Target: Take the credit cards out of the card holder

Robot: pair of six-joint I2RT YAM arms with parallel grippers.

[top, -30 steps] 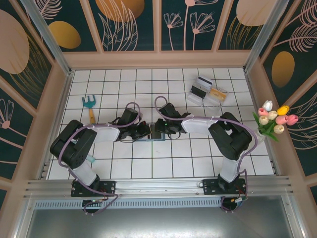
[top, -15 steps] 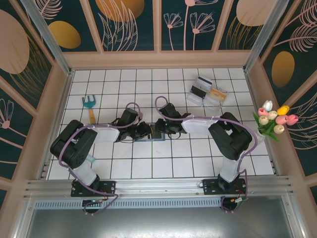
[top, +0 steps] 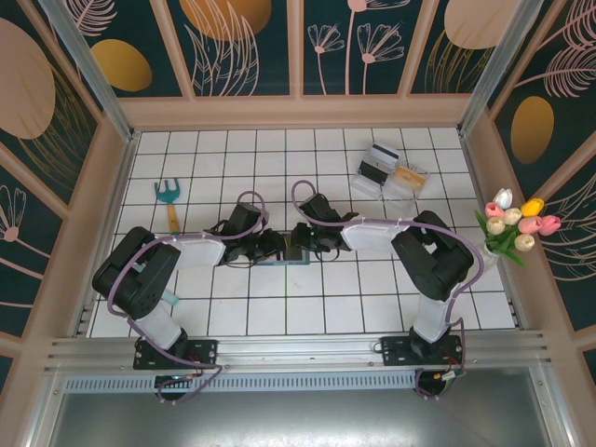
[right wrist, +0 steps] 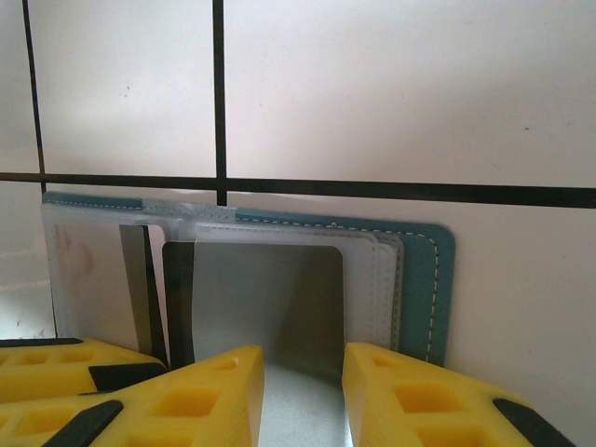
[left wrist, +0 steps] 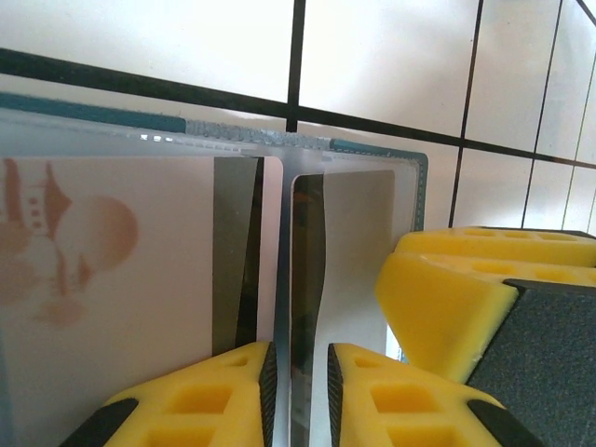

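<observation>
The grey card's dark edge is the only part sticking out of its sleeve by the card holder's fold, so next my left gripper pinches that edge (left wrist: 296, 340) and pulls the card out.
The teal card holder (right wrist: 430, 270) lies open and flat on the tiles, its clear sleeves facing up, under both grippers at mid-table (top: 279, 263). A grey credit card (right wrist: 270, 298) with a dark stripe sits in the right half's sleeve. My right gripper (right wrist: 303, 372) is open over that card, one finger to each side. One other card (left wrist: 358, 233), pale and printed with a dark stripe, shows in the sleeves. My left gripper (left wrist: 298, 372) stands narrowly open around the dark edge of the grey card at the fold. The right gripper's yellow finger (left wrist: 466, 298) is close beside it.
A clear plastic tray (top: 389, 177) at the back right holds a pale striped card (top: 380, 153) and an orange one (top: 408, 174). A teal hand rake (top: 169, 197) lies at the left. A bunch of tulips (top: 517, 223) stands by the right wall.
The left jaws have parted a little, from shut to a narrow gap. Both arms stay where they were over the card holder.
</observation>
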